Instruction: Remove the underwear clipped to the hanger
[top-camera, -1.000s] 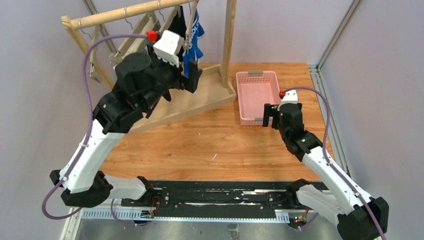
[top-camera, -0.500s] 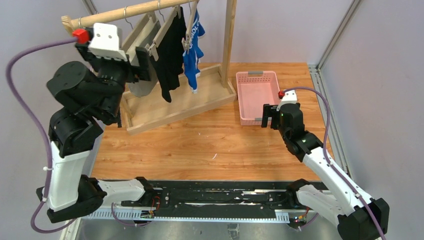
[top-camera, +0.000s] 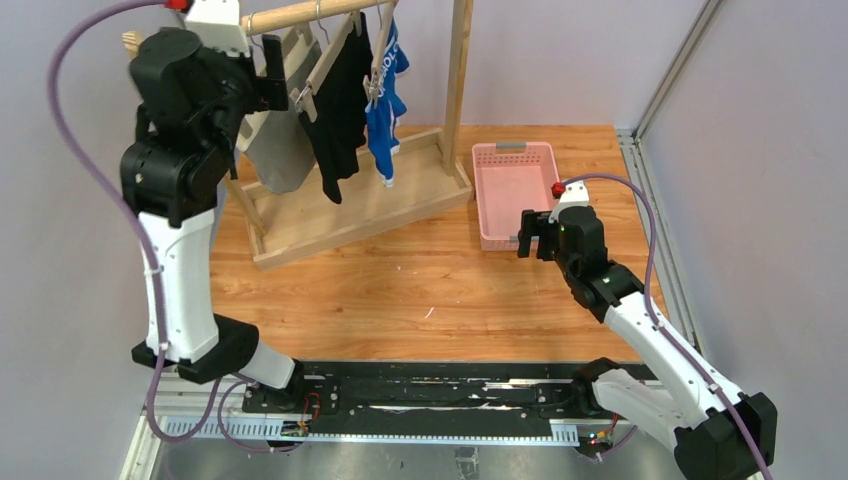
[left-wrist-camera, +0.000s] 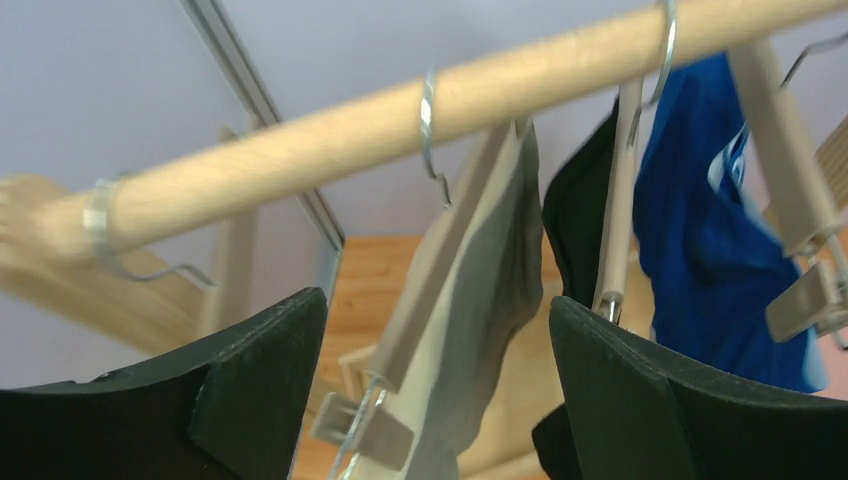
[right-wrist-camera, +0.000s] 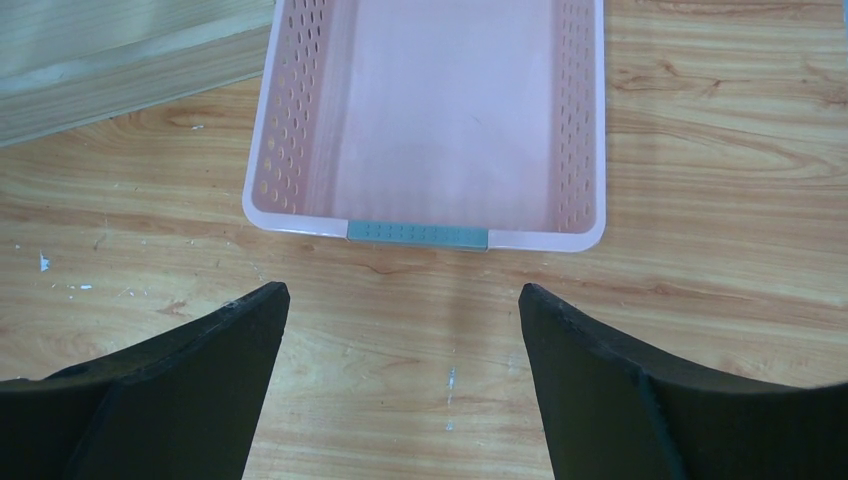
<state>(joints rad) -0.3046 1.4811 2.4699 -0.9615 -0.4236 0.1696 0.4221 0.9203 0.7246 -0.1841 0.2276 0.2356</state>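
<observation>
The grey underwear's hanger has a hook and a near clip. Next, my left gripper closes between them on the wooden bar (top-camera: 261, 115) (left-wrist-camera: 415, 310) of that hanger.
Three pieces of underwear hang from clip hangers on a wooden rail (top-camera: 300, 15): grey (top-camera: 280, 150), black (top-camera: 335, 120) and blue with white lettering (top-camera: 385, 100). My left gripper (top-camera: 275, 88) is raised high at the rail's left part, open and empty, close to the grey one's hanger. In the left wrist view the open left gripper (left-wrist-camera: 435, 305) frames the grey underwear (left-wrist-camera: 490, 300) and its hanger clip (left-wrist-camera: 365, 435), apart from both. The black (left-wrist-camera: 575, 220) and blue (left-wrist-camera: 700, 250) hang to the right. My right gripper (top-camera: 530, 235) is open and empty, low over the table.
A pink basket (top-camera: 478, 190) stands on the table right of the wooden rack base (top-camera: 360, 215). In the right wrist view its near rim (right-wrist-camera: 420, 232) lies just beyond my open right gripper (right-wrist-camera: 400, 295). An upright rack post (top-camera: 458, 80) stands beside the blue garment.
My left arm has swung left and upward, from in front of the black and blue garments to the rail's left part by the grey one. The right gripper has barely shifted.
</observation>
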